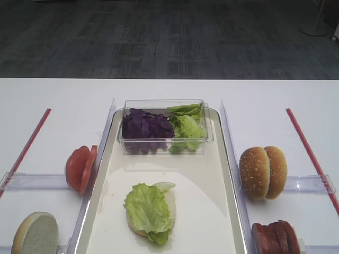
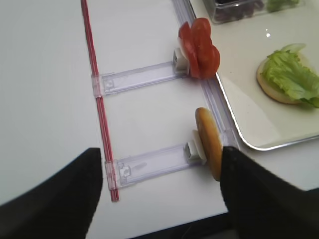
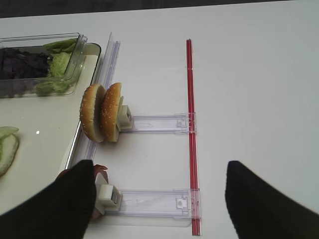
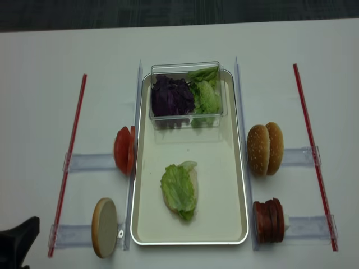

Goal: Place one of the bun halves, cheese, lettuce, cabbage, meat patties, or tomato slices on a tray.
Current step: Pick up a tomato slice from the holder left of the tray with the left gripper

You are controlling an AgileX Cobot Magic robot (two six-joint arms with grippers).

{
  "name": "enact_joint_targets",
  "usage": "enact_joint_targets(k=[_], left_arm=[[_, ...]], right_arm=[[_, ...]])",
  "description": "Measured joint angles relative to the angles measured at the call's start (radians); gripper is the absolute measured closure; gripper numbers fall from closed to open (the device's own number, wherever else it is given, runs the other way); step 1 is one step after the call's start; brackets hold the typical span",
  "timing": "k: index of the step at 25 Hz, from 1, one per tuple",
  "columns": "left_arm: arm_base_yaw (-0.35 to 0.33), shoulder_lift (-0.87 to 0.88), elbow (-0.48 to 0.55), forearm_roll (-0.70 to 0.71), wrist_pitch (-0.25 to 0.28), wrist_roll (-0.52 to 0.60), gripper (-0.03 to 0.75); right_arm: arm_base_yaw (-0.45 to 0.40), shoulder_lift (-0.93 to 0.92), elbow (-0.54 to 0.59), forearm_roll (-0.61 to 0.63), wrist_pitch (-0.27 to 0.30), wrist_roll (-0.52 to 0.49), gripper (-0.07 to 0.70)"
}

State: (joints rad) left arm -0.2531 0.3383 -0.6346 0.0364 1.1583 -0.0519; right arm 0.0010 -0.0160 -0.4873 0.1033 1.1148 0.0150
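My left gripper is to close on the top edge of the tomato slice (image 4: 132, 148) (image 2: 203, 43) nearest the cream tray, and it will leave the outer slice in its holder.
The cream tray (image 1: 220, 174) (image 4: 224, 168) holds a bun half topped with lettuce (image 1: 150, 209) (image 4: 179, 190) (image 2: 291, 74). Tomato slices (image 1: 80, 168) (image 2: 199, 47) stand on edge left of the tray, with a lone bun half (image 4: 105, 227) (image 2: 209, 143) nearer the front. To the right are two bun halves (image 1: 263, 172) (image 3: 102, 112) and meat patties (image 4: 269, 220) (image 3: 101, 172). Cabbage (image 1: 145, 127) and more lettuce (image 1: 188, 129) fill a clear box. My left gripper (image 2: 159, 194) hangs open over the lone bun's holder. My right gripper (image 3: 159, 199) is open above the patty holder. No cheese shows.
Clear plastic holder rails (image 3: 149, 201) (image 2: 144, 167) run from the tray's sides out to red strips (image 1: 307, 148) (image 2: 97, 99). The clear box (image 4: 188, 92) sits on the tray's far end. The table's front edge (image 2: 164, 226) lies just under my left gripper.
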Motion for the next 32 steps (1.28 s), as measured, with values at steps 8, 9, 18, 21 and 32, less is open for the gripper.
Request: enact_joint_targets(k=[8,9,18,21,32], left_arm=[[-0.107,0.312,-0.145,0.02,-0.011,-0.046,0.241],[-0.112,0.351,-0.164,0.02,-0.013,-0.049,0.241],[-0.156,0.645,-0.325,0.02,-0.029,-0.078,0.244],[-0.185,0.735,-0.379,0.02,-0.031,-0.109,0.244],[-0.335,1.042,-0.565,0.195,-0.026,-0.401,0.366]], right_arm=[[0.0,0.0,0.0,0.0,0.0,0.001,0.071],[0.0,0.0,0.0,0.0,0.0,0.001,0.071],[0.0,0.0,0.0,0.0,0.0,0.002,0.071],[0.0,0.0,0.0,0.0,0.0,0.002,0.071],[0.0,0.0,0.0,0.0,0.0,0.002,0.071]])
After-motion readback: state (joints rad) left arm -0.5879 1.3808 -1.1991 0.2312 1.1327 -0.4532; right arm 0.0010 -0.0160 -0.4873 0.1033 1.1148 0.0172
